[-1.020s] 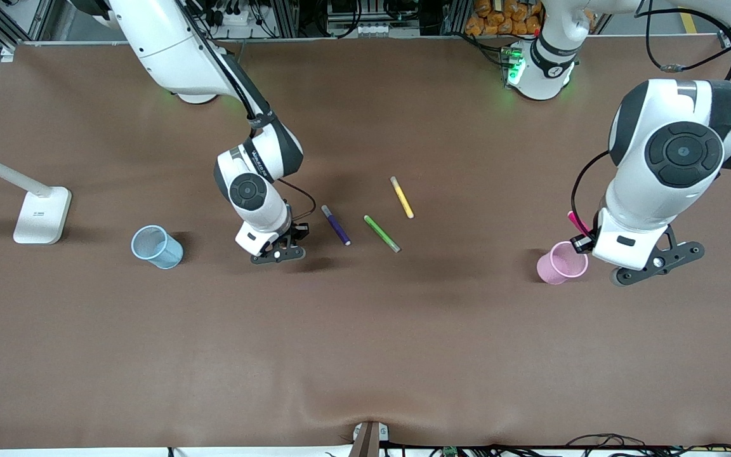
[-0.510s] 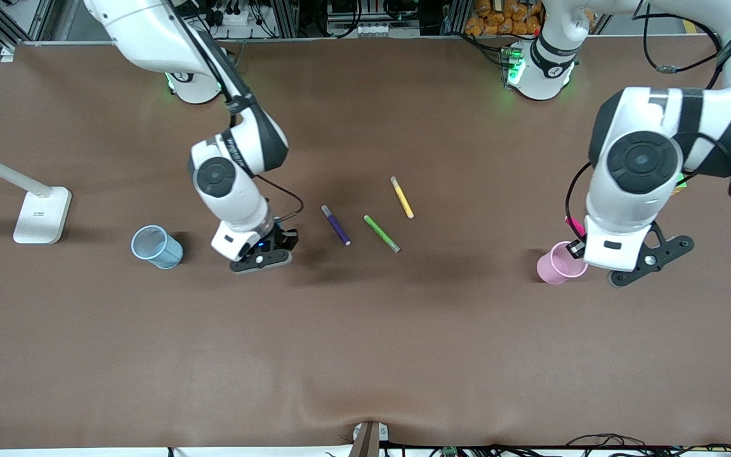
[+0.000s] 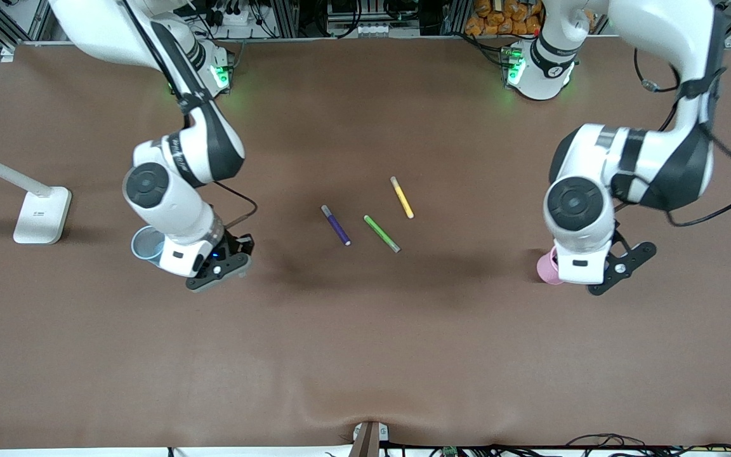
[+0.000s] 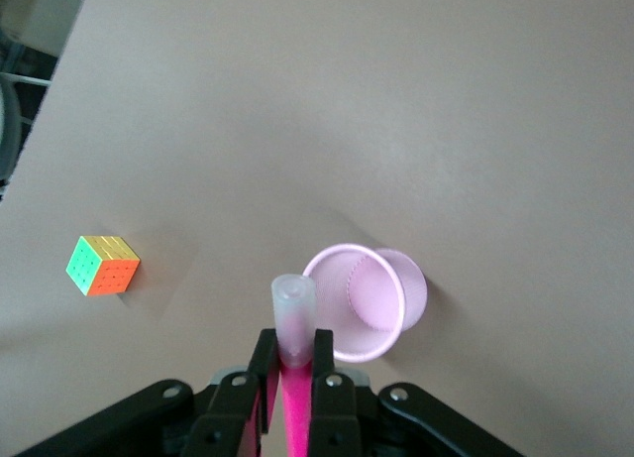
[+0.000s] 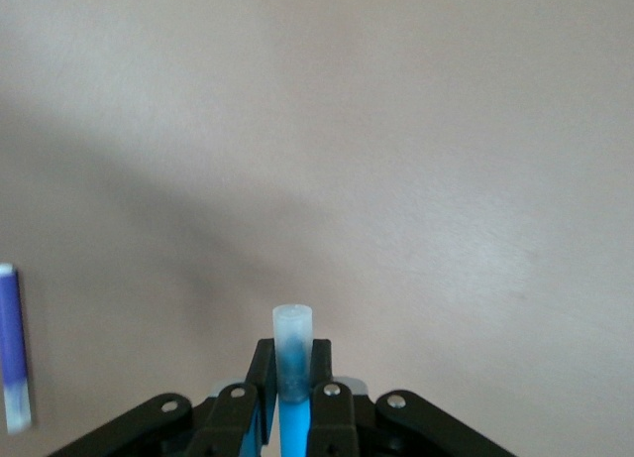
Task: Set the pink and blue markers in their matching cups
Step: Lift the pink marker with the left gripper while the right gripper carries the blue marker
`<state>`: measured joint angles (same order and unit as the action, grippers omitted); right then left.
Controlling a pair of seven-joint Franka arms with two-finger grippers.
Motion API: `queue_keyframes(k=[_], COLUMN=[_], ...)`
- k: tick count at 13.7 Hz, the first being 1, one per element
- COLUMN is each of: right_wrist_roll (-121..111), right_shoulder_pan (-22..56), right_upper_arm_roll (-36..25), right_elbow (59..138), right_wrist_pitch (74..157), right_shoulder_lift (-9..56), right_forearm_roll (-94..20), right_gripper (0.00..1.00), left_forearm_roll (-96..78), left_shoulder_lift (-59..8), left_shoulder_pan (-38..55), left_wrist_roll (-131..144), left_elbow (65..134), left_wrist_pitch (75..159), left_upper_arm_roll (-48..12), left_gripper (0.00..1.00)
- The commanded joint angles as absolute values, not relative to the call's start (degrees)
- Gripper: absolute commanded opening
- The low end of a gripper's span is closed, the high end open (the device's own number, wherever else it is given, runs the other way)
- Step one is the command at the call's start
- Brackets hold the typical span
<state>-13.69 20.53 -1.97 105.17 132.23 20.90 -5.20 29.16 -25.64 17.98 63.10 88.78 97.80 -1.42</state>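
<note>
Next, my left gripper lets go of the pink marker inside the pale pink cup [image 3: 568, 266] [image 4: 361, 302], leaning on that cup's rim.
My left gripper [image 4: 294, 346] is shut on the pink marker [image 4: 294, 313], held upright with its greyish cap forward, just over the rim of the pale pink cup [image 4: 369, 300]. In the front view the left hand [image 3: 577, 266] covers most of the pink cup [image 3: 546, 268], and the marker is hidden. My right gripper [image 5: 292, 363] is shut on the blue marker [image 5: 293, 340], cap forward, over bare table. In the front view the right gripper [image 3: 240, 245] is beside the pale blue cup [image 3: 143, 244], toward the table's middle. The arm partly hides that cup.
A purple marker [image 3: 336, 225], a green marker [image 3: 382, 233] and a yellow marker [image 3: 401, 197] lie mid-table. A white lamp base [image 3: 40, 214] stands at the right arm's end. A colour cube [image 4: 102, 266] lies near the pink cup.
The right arm has carried the blue marker from the loose markers toward the blue cup. The left arm has carried the pink marker over the pink cup, now covering it.
</note>
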Motion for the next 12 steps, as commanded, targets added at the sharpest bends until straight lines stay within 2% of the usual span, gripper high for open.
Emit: queue_keyframes(k=[1, 7, 12], right_wrist_roll=[-23.78, -51.36, -74.65], right_shoulder_pan=[17.76, 5.03, 0.09], right_upper_arm_roll=[-1.14, -1.23, -1.32], right_elbow=[106.17, 106.17, 106.43], right_wrist_pitch=[125.62, 112.52, 106.01], right_shoulder_lift=[15.48, 13.71, 14.15], right_forearm_roll=[-12.09, -27.49, -32.42], right_gripper=[0.00, 0.00, 0.00], left_forearm_roll=[34.00, 42.63, 44.56], left_shoulder_lift=[-27.59, -30.23, -33.31], left_shoulder_pan=[19.25, 18.02, 18.28], left_wrist_roll=[66.79, 76.81, 86.13], left_elbow=[88.33, 87.89, 87.80], left_wrist_pitch=[96.86, 98.09, 101.69], left_upper_arm_roll=[-1.41, -1.49, -1.41], left_gripper=[0.00, 0.00, 0.00])
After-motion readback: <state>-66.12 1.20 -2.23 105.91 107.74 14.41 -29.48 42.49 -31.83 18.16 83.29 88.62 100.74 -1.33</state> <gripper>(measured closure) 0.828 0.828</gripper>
